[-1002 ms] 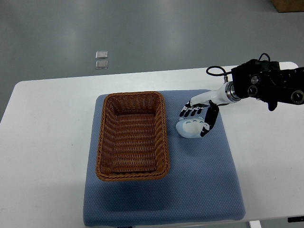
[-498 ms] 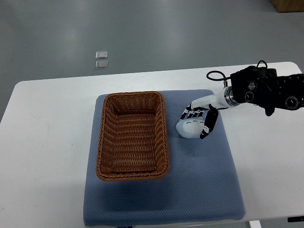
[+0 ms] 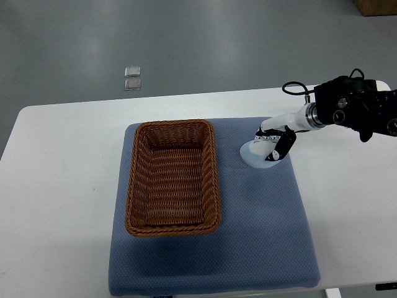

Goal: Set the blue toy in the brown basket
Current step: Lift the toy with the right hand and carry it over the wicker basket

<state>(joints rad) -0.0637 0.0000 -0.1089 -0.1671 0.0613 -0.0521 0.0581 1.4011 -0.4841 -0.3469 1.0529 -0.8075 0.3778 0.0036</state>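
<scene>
Next, my right gripper lets go of the blue toy inside the far half of the brown basket [image 3: 178,153].
The pale blue toy [image 3: 255,154] is held in my right hand [image 3: 270,146], whose fingers are curled around it above the blue mat, to the right of the brown wicker basket [image 3: 173,177]. The arm comes in from the right edge. The toy is partly hidden by the fingers. I cannot tell whether the toy is off the mat. The basket is empty and sits on the left half of the mat. The left arm is not in view.
A blue mat [image 3: 260,230] covers the middle of the white table [image 3: 62,186]. Two small square plates [image 3: 132,77] lie on the grey floor beyond the table. A brown box corner [image 3: 375,6] shows at the top right.
My right hand has closed on the toy and moved it up and to the right, away from the basket. The arm has drawn back toward the right edge.
</scene>
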